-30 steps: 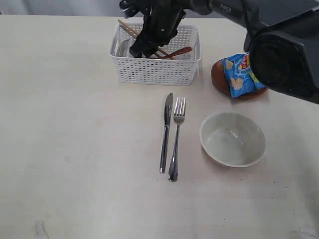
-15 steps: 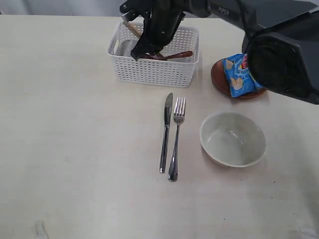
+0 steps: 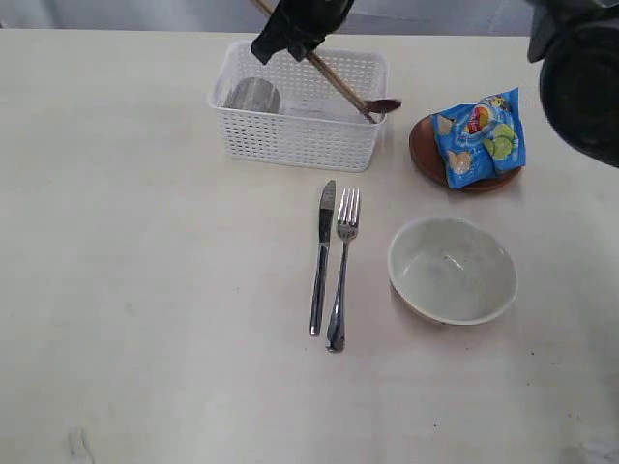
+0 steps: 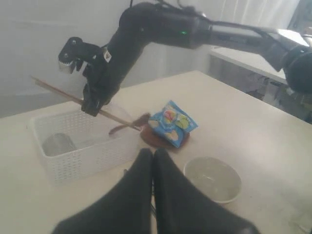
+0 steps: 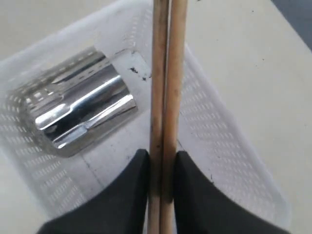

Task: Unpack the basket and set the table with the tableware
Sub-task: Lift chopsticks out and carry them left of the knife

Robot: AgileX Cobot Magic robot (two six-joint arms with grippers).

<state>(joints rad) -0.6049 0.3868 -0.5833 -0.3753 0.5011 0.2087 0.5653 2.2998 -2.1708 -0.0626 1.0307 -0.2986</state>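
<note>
The robot's right gripper should release the wooden chopsticks on the bare table (image 3: 210, 284) next to the knife, opposite the fork's side.
My right gripper (image 3: 293, 31) (image 5: 162, 158) is shut on the two wooden chopsticks (image 5: 164, 87), holding them slanted above the white basket (image 3: 300, 145); their lower tips (image 3: 366, 111) reach its right rim. The reddish-brown spoon (image 3: 385, 104) pokes out over that rim. A steel cup (image 3: 253, 95) (image 5: 83, 114) lies on its side in the basket. Knife (image 3: 321, 256) and fork (image 3: 341, 266) lie side by side on the table (image 3: 145, 290), the pale bowl (image 3: 452, 269) to their right. My left gripper (image 4: 152, 153) is shut and empty, held well back from the bowl (image 4: 212, 178).
A blue chip bag (image 3: 479, 135) lies on the brown plate (image 3: 423, 155) right of the basket. The right arm's dark body (image 3: 580, 68) looms at the upper right corner.
My right gripper closed on the chopsticks and lifted them up out of the basket. The spoon slid toward the basket's right rim. The left gripper stays shut.
</note>
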